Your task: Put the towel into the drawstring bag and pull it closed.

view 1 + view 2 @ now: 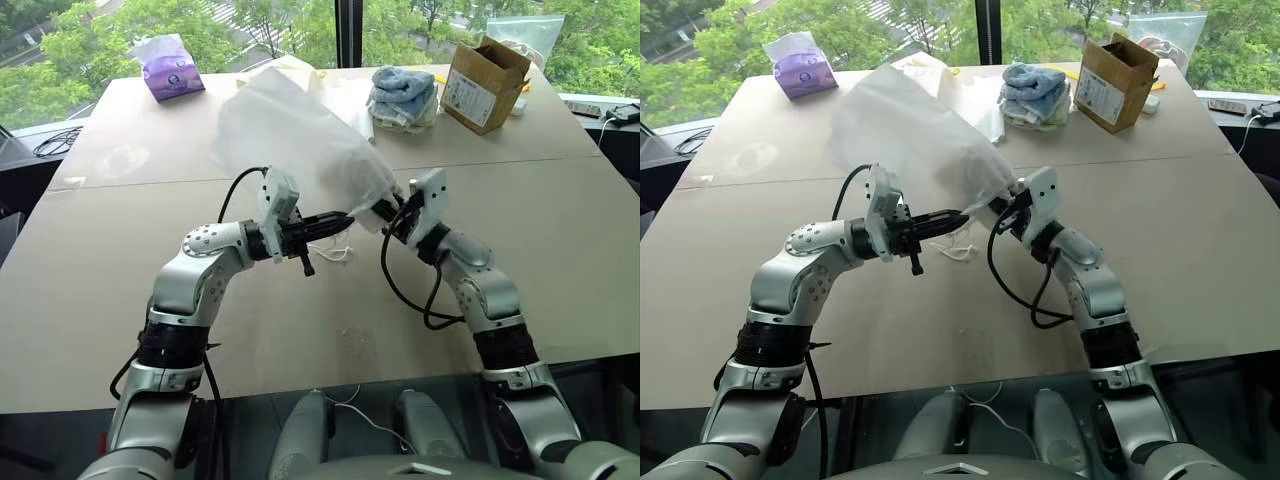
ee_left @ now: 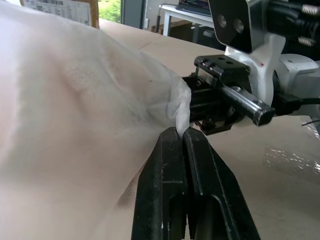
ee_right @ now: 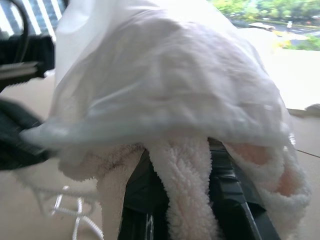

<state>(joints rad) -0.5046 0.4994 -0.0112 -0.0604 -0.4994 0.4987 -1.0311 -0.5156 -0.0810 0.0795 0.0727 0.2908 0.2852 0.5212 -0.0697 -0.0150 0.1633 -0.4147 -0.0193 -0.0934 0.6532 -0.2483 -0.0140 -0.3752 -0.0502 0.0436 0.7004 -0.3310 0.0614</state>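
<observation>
Next, I release the cream towel with my right gripper inside the white drawstring bag (image 1: 378, 204) (image 3: 180, 112), just behind the bag's opening.
The semi-sheer white drawstring bag (image 1: 300, 140) is held up over the middle of the table, its mouth toward me. My left gripper (image 1: 345, 218) points to the right and is shut on the edge of the bag's mouth (image 2: 181, 125). My right gripper (image 1: 385, 215) sits at the mouth from the other side. The fluffy cream towel (image 3: 185, 185) hangs in folds over its fingers, under the bag's fabric (image 3: 165, 75), and the jaws appear shut on it. The bag's thin white cords (image 1: 340, 255) lie on the table below the left fingertips.
At the table's far side stand a purple tissue pack (image 1: 172, 68), a stack of blue and pale towels (image 1: 403, 97), an open cardboard box (image 1: 484, 84) and a clear plastic bag (image 1: 525, 35). A flat white sheet (image 1: 290, 68) lies behind the held bag. The tan table (image 1: 120, 260) ends near me.
</observation>
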